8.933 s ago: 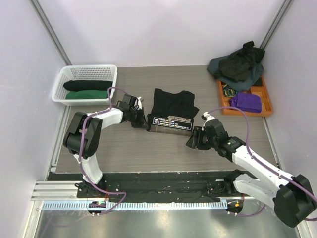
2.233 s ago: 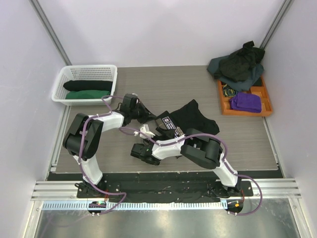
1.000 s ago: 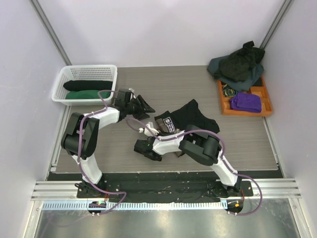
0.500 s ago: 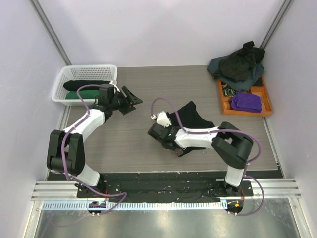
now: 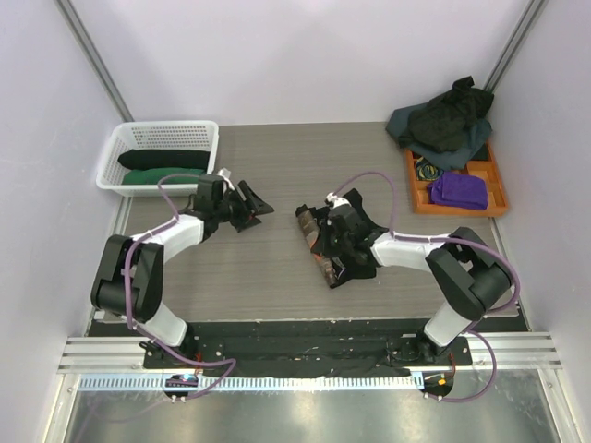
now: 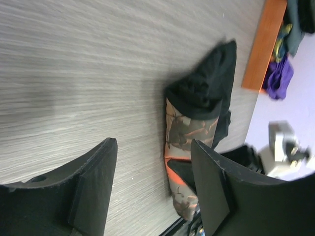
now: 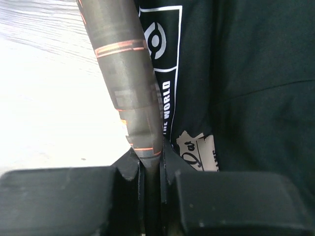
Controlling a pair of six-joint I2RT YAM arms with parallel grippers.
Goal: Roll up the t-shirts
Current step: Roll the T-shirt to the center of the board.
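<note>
I will take the roll's far end (image 5: 303, 211) with my left gripper and move my right gripper to the roll's near end, because my right gripper pinches only the roll's middle.
A black t-shirt (image 5: 355, 221) with white lettering and an orange print lies partly rolled at mid-table. My right gripper (image 5: 321, 242) is shut on its rolled, printed edge (image 7: 125, 73), the cloth pinched between the fingers (image 7: 129, 167); flat black fabric (image 7: 246, 73) spreads to the right. My left gripper (image 5: 251, 207) stands open to the left of the shirt, apart from it, nothing between its fingers (image 6: 93, 182). In the left wrist view the roll (image 6: 189, 132) lies beyond the open jaws. More t-shirts sit piled (image 5: 443, 120) at the back right.
A white lattice basket (image 5: 157, 136) at the back left holds a black roll (image 5: 164, 159) and a green roll (image 5: 162, 175). An orange tray (image 5: 494, 180) at the right holds purple cloth (image 5: 458, 190) and lies partly under the pile.
The right arm has come down and its gripper has closed on the shirt's rolled edge. The left gripper has drawn back to the left and opened wider.
</note>
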